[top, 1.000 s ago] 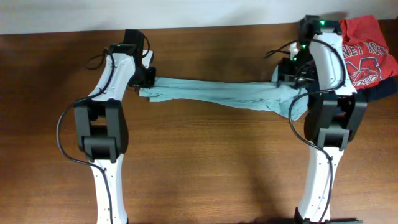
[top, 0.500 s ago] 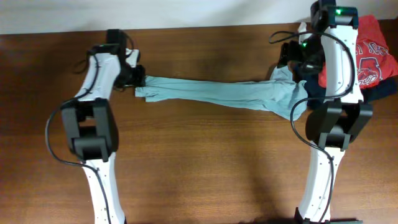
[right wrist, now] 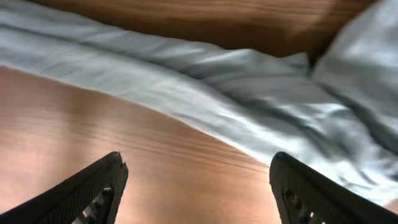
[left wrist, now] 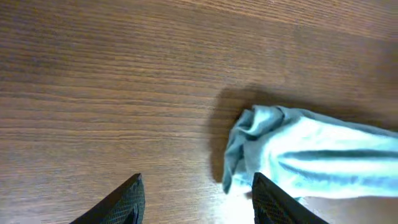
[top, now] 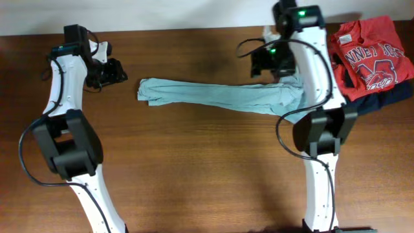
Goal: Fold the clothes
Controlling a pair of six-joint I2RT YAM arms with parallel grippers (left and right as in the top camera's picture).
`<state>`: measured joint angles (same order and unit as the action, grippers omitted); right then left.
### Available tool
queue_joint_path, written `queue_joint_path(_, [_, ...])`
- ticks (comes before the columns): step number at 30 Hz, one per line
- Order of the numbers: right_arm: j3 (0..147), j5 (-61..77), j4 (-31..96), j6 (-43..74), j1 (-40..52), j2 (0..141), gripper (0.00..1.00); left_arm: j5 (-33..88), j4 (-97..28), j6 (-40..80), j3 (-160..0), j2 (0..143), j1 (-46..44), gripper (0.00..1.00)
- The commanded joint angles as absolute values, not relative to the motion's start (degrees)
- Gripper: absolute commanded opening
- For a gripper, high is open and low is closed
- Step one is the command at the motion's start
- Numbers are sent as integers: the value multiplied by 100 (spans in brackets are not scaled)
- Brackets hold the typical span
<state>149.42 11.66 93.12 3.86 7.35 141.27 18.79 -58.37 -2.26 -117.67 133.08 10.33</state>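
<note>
The sage T-shirt lies bunched in a long narrow heap, so the robot's left gripper will grasp the T-shirt's end (top: 146, 91) farthest from the red shirt and lift it before folding.
The sage T-shirt (top: 223, 96) lies stretched into a long narrow band across the table's far middle. Its left end shows in the left wrist view (left wrist: 298, 155), its wrinkled right part in the right wrist view (right wrist: 205, 81). My left gripper (top: 118, 71) is open and empty, left of the shirt's left end and apart from it; its jaws (left wrist: 199, 202) hang over bare wood. My right gripper (top: 259, 63) is open and empty, just above the shirt's right part; its jaws (right wrist: 199, 190) are over bare wood beside the cloth.
A red shirt with white lettering (top: 372, 55) lies on a dark navy folded garment (top: 388, 97) at the far right corner. The brown wooden table (top: 207, 175) stretches toward the front. The table's far edge runs just behind both grippers.
Both grippers have let go of the shirt's ends. The left arm has moved left and away; the right arm has moved left. The shirt now lies flat on the table.
</note>
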Motion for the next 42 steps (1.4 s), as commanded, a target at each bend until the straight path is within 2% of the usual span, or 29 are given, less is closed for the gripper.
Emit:
queue_joint_path(1, [14914,1074,9310,351,716,14053,77,2794,-5872,-843,-11830,13155,969,57])
queue_joint_path(5, [14914,1074,9367,346,705,14053,77,2764,-5876,-1007,-11817,13163,779,69])
queue_joint_path(8, [14914,1044,9411,340,705,14053,77,2797,-5878,-998,-11817,13240,714,71])
queue_joint_path(13, [14914,928,9454,344,661,14051,72,3435,-5966,-1046,-11817,13611,644,71])
queue_joint_path(23, [14916,1009,9526,320,311,14051,71,2884,-6224,-1212,-11817,14051,530,71])
queue_joint_path(33, [14934,1009,9518,320,174,14051,71,3159,-6206,-1214,-11817,14479,209,71])
queue_joint_path(34, [14940,1009,9520,320,165,14051,71,3227,-6178,-1212,-11817,14543,143,67])
queue_joint_path(42, [14958,1011,9607,322,30,14046,67,3262,-6064,-1212,-11817,14665,-180,8])
